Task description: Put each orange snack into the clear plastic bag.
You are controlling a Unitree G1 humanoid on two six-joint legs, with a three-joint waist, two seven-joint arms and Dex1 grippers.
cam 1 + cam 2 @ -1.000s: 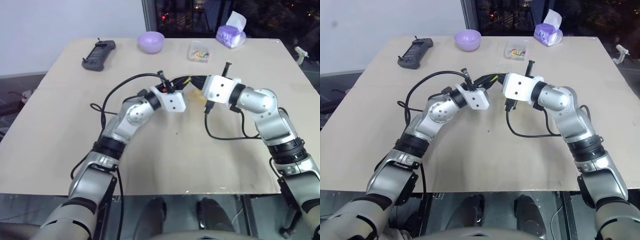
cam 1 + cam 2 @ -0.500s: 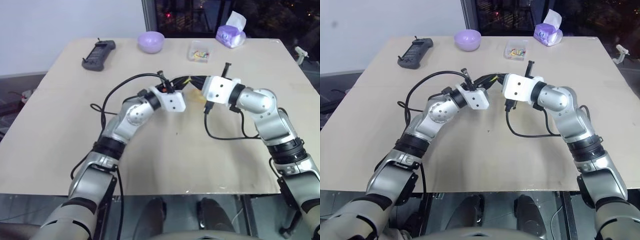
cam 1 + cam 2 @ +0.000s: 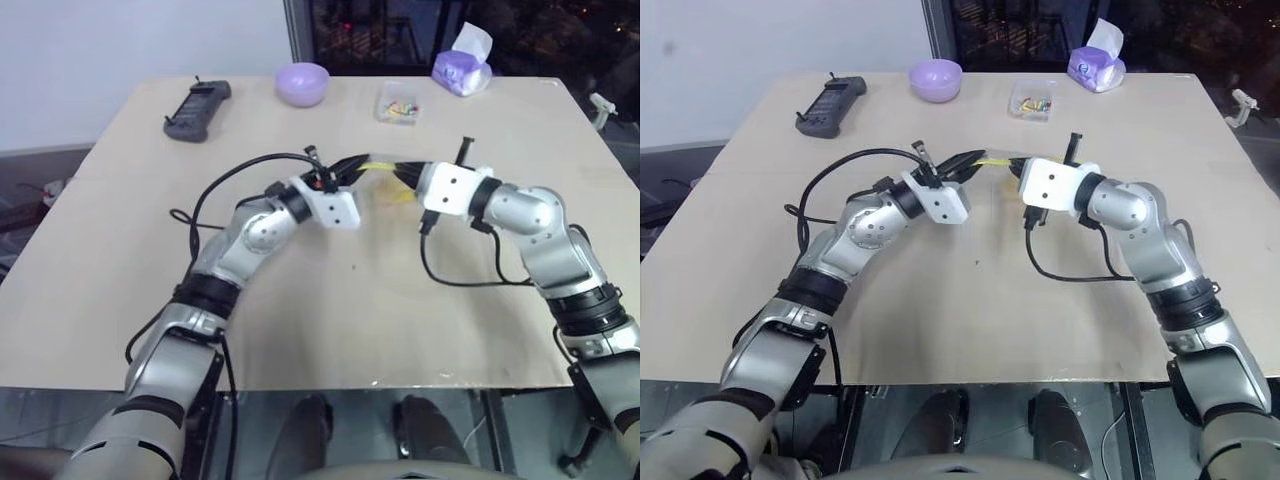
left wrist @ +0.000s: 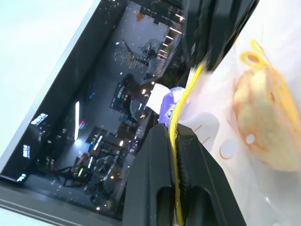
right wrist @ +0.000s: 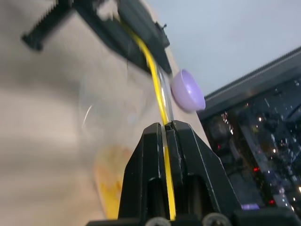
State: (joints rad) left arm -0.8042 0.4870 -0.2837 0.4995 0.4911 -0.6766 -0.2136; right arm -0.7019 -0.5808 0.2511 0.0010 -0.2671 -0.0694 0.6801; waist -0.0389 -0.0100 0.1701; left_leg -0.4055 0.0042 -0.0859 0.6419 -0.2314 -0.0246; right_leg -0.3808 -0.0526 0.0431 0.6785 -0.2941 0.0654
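Next, my left gripper lets go of the clear plastic bag onto the bare table [image 3: 386, 231], in front of the small clear box.
The clear plastic bag [image 3: 386, 190] hangs above the middle of the table [image 3: 120, 260], held by its yellow seal strip [image 3: 378, 167]. My left gripper [image 3: 352, 166] is shut on the strip's left end and my right gripper [image 3: 404, 173] partway along it, so the strip runs taut between them. In the left wrist view my left gripper [image 4: 175, 141] pinches the strip, and an orange snack [image 4: 263, 127] lies inside the bag. The right wrist view has my right gripper [image 5: 165, 126] clamped on the strip, with the orange snack [image 5: 110, 186] blurred below it.
Along the table's far edge stand a black controller [image 3: 197, 108], a purple bowl [image 3: 302, 83], a small clear box of colourful bits [image 3: 398, 103] and a purple tissue pack [image 3: 462, 62]. Black cables loop from both wrists over the table.
My two grippers have drawn apart sideways, left one leftward and right one rightward and a little lower. The yellow strip now shows stretched between them.
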